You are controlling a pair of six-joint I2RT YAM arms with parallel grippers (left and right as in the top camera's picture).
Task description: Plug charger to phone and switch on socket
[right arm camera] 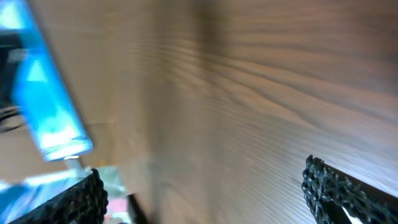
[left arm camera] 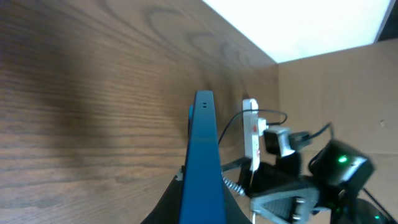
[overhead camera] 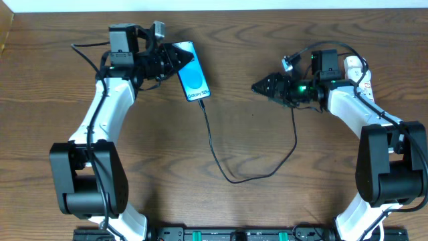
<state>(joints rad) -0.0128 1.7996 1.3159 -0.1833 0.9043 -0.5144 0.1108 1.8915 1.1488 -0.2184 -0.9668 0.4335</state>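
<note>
I should let go of the phone with my left gripper on the bare table, inside the open top of the charger cable's loop [overhead camera: 246, 118].
The phone [overhead camera: 194, 73], with its bright blue screen up, is held tilted above the table at the back left. My left gripper [overhead camera: 175, 58] is shut on its far end. In the left wrist view the phone [left arm camera: 204, 149] shows edge-on between my black fingers [left arm camera: 171, 205]. The thin black charger [overhead camera: 215, 148] cable reaches the phone's near end, loops across the table and rises toward the right arm. The white socket [overhead camera: 359, 71] lies at the back right, partly hidden by that arm, and shows as the socket [left arm camera: 250, 134] in the left wrist view. My right gripper [overhead camera: 257, 86] points at the phone from a hand's width away, open and empty. The right gripper [right arm camera: 202, 193] sees the phone [right arm camera: 46, 106] blurred.
The wooden table [overhead camera: 267, 201] ends at a white strip along the back. A cardboard wall [left arm camera: 339, 81] stands beyond the socket. Thick black robot cables [overhead camera: 334, 48] arch over the right wrist.
</note>
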